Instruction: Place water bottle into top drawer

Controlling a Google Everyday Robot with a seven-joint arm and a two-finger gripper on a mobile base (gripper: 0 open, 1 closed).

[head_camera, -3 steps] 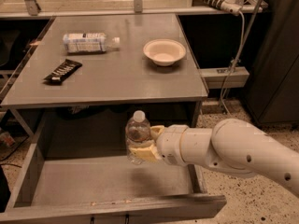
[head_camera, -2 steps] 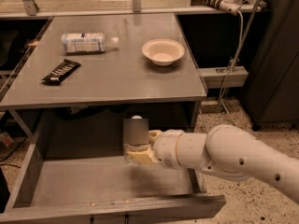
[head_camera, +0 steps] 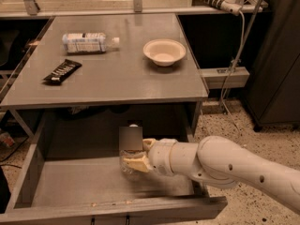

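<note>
Next, my gripper releases the water bottle standing upright on the middle of the open drawer's bottom (head_camera: pixel 130 174), under the grey table.
The water bottle (head_camera: pixel 130 146) is a clear bottle with a white cap, standing upright inside the open top drawer (head_camera: pixel 70 184), its base at or just above the drawer floor. My gripper (head_camera: pixel 138 154) reaches in from the right on a white arm and is shut on the bottle's lower body. A pale finger (head_camera: pixel 137 165) wraps its front. The drawer is pulled out wide below the grey table (head_camera: pixel 117 78).
On the table lie a second bottle with a wide white-and-blue label (head_camera: pixel 89 42), a dark snack bar (head_camera: pixel 62 71) and a white bowl (head_camera: pixel 164 51). A power strip and cables (head_camera: pixel 224 76) stand to the right, beside a dark cabinet.
The gripper has lowered the water bottle deeper into the drawer and shifted it slightly left. The things on the table have not moved.
</note>
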